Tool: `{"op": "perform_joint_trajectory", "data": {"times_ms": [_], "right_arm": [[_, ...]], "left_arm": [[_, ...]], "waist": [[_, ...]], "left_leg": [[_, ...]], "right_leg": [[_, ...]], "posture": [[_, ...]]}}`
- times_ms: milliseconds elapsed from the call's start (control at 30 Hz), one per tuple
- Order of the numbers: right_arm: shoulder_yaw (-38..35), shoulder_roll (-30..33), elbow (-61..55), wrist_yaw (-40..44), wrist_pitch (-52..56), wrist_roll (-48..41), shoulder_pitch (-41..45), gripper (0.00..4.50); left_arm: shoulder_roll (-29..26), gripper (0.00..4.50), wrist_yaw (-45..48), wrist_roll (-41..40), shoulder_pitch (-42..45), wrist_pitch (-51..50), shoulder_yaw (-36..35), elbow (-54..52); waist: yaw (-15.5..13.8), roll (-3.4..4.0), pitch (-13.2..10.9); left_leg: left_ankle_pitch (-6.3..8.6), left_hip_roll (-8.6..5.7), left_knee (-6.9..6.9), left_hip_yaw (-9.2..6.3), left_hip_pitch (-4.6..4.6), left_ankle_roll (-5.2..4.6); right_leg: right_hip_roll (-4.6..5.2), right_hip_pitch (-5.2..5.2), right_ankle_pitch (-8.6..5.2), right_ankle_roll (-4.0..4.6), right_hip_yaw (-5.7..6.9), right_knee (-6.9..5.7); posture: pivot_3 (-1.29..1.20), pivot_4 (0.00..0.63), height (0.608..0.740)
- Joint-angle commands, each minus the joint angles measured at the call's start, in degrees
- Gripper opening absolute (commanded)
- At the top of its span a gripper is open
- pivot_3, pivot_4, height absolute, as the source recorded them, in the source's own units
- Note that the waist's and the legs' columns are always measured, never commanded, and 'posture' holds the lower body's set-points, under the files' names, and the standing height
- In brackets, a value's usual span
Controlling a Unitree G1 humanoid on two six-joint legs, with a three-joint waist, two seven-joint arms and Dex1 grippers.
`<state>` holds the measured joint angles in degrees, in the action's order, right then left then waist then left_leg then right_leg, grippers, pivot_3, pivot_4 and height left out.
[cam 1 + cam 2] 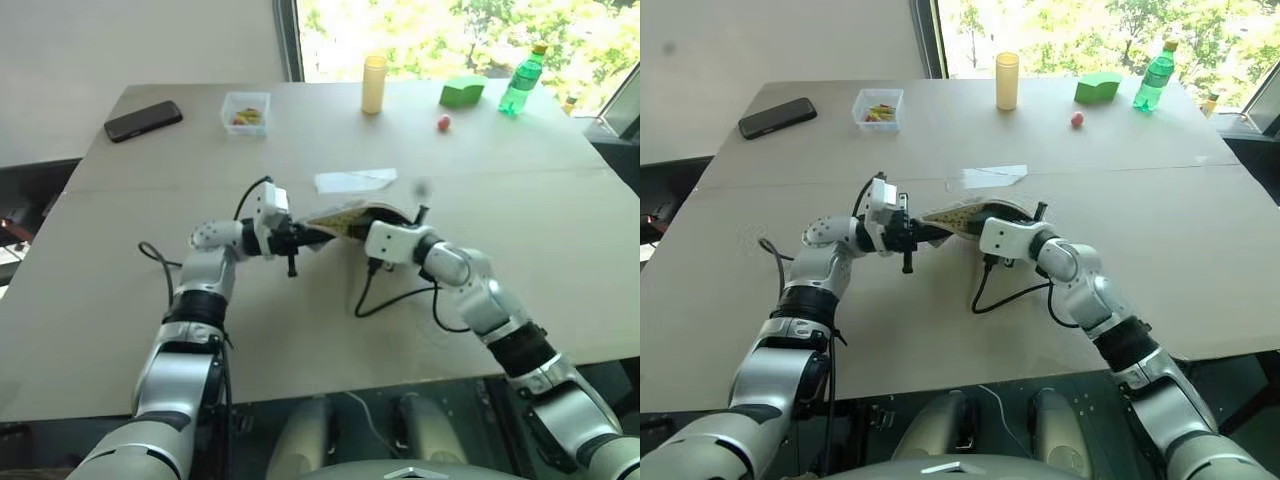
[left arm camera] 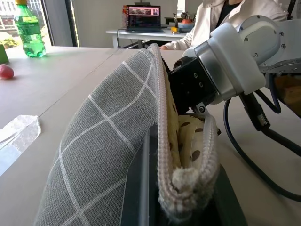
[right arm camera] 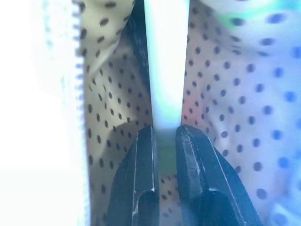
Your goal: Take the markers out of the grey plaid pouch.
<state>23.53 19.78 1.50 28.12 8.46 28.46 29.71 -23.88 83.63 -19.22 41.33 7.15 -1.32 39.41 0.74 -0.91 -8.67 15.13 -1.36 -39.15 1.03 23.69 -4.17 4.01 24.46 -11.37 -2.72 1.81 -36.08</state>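
Note:
My right gripper should set the pale mint marker down on the bare table (image 1: 505, 238), near my arm, facing the green bottle. The marker is still inside the plaid pouch.
The grey plaid pouch (image 1: 350, 213) hangs just above the middle of the table, its zipper mouth turned toward my right arm. My left gripper (image 1: 303, 238) is shut on the pouch's near end; in the left wrist view the plaid fabric (image 2: 103, 141) and zipper edge sit between its fingers. My right gripper (image 3: 163, 132) reaches inside the pouch, among the dotted tan lining (image 3: 113, 94). It is shut on a pale mint marker (image 3: 164, 70) that runs straight out from its fingertips. The marker's far end is hidden.
A white scrap (image 1: 355, 180) lies just behind the pouch. Along the table's far side stand a black phone (image 1: 143, 120), a clear box (image 1: 246, 110), a yellow cup (image 1: 374, 84), a green block (image 1: 461, 93), a red ball (image 1: 443, 123) and a green bottle (image 1: 522, 80).

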Motion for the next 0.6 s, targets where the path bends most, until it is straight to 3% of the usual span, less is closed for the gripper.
{"op": "perform_joint_trajectory", "data": {"times_ms": [33, 367, 600], "right_arm": [[-3.70, 1.52, -7.98, 3.05, 3.43, -2.01, -0.80, 0.05], [-6.29, 4.67, -21.17, 9.92, 8.79, -6.78, -4.47, 0.05], [-16.48, 2.97, -34.19, 13.32, 16.77, -21.86, -6.73, 0.05]], "left_arm": [[0.06, 0.00, 0.62, -0.24, 2.26, 4.16, -1.43, 2.64], [1.12, 0.00, 0.57, 0.06, 5.60, 5.93, -1.32, 7.92], [1.66, 0.00, 1.29, 0.20, 5.09, 7.75, -1.08, 8.06]], "waist": [[-0.11, 0.00, 0.00], [-0.11, -0.01, 0.00], [-0.30, -0.02, -0.01]], "left_leg": [[0.00, -0.01, 0.00, 0.00, 0.01, 0.00], [0.02, -0.01, -0.01, -0.02, 0.04, -0.04], [0.02, 0.00, -0.03, -0.03, 0.05, -0.04]], "right_leg": [[0.01, 0.00, 0.00, 0.00, 0.00, 0.00], [0.01, -0.01, 0.00, -0.01, 0.04, 0.06], [0.02, -0.01, 0.00, -0.01, 0.04, 0.06]], "posture": [[0.00, 0.150, 0.740], [0.00, 0.150, 0.740], [0.00, 0.150, 0.740]]}}
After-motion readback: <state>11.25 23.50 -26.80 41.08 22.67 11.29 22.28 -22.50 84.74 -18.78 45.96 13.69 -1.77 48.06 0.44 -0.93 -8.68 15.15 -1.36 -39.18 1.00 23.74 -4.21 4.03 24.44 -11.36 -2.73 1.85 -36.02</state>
